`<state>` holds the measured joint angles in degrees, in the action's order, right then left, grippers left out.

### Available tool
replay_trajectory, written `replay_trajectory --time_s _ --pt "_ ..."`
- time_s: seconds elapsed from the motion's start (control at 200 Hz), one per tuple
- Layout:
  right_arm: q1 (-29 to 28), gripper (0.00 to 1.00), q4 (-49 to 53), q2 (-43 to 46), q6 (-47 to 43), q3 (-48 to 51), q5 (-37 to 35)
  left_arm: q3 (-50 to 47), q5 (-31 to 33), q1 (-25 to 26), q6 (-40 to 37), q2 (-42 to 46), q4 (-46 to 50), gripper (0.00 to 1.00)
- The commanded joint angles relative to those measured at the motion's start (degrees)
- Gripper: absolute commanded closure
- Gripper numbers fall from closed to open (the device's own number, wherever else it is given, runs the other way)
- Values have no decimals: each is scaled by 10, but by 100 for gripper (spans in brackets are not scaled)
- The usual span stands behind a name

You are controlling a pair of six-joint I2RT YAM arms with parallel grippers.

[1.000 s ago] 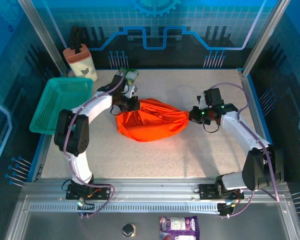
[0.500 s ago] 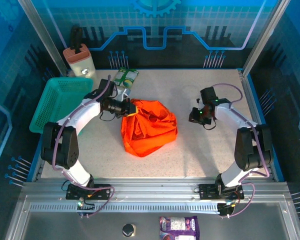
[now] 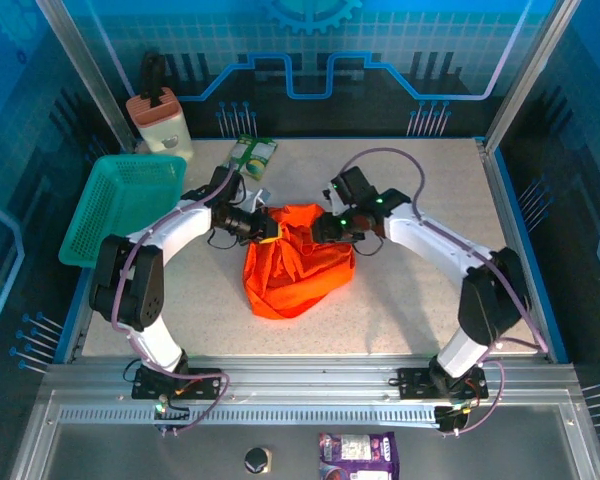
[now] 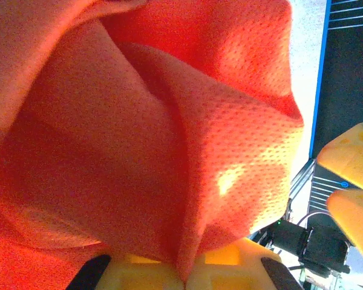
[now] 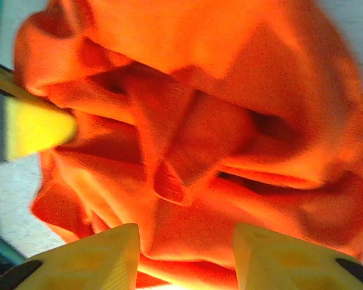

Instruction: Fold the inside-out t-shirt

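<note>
My right gripper hovers over bunched layers away from my left gripper's fold; it should back off, then take the cloth [image 5: 100, 127] beside my left gripper.
The inside-out t-shirt [image 3: 298, 268] is a bright orange-red bunched heap in the middle of the table. My left gripper [image 3: 269, 229] is shut on a fold at the heap's upper left corner. In the left wrist view that fold [image 4: 187, 181] is pinched between the closed yellow jaws of the left gripper [image 4: 185, 279]. My right gripper [image 3: 327, 229] hovers at the heap's upper right, close to the left one. Its fingers [image 5: 103, 254] stand apart, so the right gripper [image 5: 184, 257] is open over wrinkled cloth [image 5: 187, 145] and grips nothing.
A teal mesh basket [image 3: 120, 205] hangs over the table's left edge. A beige container [image 3: 160, 122] and a green-white packet [image 3: 252, 152] lie at the back left. A purple packet [image 3: 358, 455] lies in front of the near rail. Bare tabletop [image 3: 430, 300] spreads right and in front of the shirt.
The right gripper has let go of the shirt's right end, opened, and swung left to the top of the heap. The shirt went from stretched wide to bunched under the left gripper.
</note>
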<state>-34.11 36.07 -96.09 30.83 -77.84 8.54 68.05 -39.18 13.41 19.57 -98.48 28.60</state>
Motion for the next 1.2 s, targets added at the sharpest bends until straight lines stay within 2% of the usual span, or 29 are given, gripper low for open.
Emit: replay_trajectory --time_s 0.0,0.175,0.295,0.395,0.455,0.56,0.655,0.755,0.805,0.941,1.071,1.196 --pt "-24 54 -30 -56 27 -38 47 -9 7 2 -8 1 6 100" --pt "-37 56 -27 -132 20 -93 38 -23 11 2 -5 13 0 100" --pt "-36 62 -8 -174 7 -127 33 -27 13 2 -2 17 -3 100" --pt "-35 71 0 -182 6 -134 26 -27 20 2 -1 21 -2 100" --pt "-34 84 -4 -177 7 -130 26 -25 25 3 -1 24 -2 100" --pt "-31 100 -1 -163 3 -127 18 -21 26 3 0 23 -4 100" --pt "-28 100 3 -154 0 -122 2 -17 23 2 1 21 -5 100" --pt "-24 81 7 -158 -2 -120 13 -15 20 2 2 21 -7 100" --pt "-23 76 7 -165 -5 -122 25 -15 20 2 2 22 -6 100" --pt "-23 72 9 -187 -3 -127 51 -14 21 2 6 21 -9 100" --pt "-22 81 4 -193 -2 -128 60 -15 25 2 7 22 -10 100" --pt "-23 100 13 -174 -10 -133 50 -15 40 1 4 22 -6 100"
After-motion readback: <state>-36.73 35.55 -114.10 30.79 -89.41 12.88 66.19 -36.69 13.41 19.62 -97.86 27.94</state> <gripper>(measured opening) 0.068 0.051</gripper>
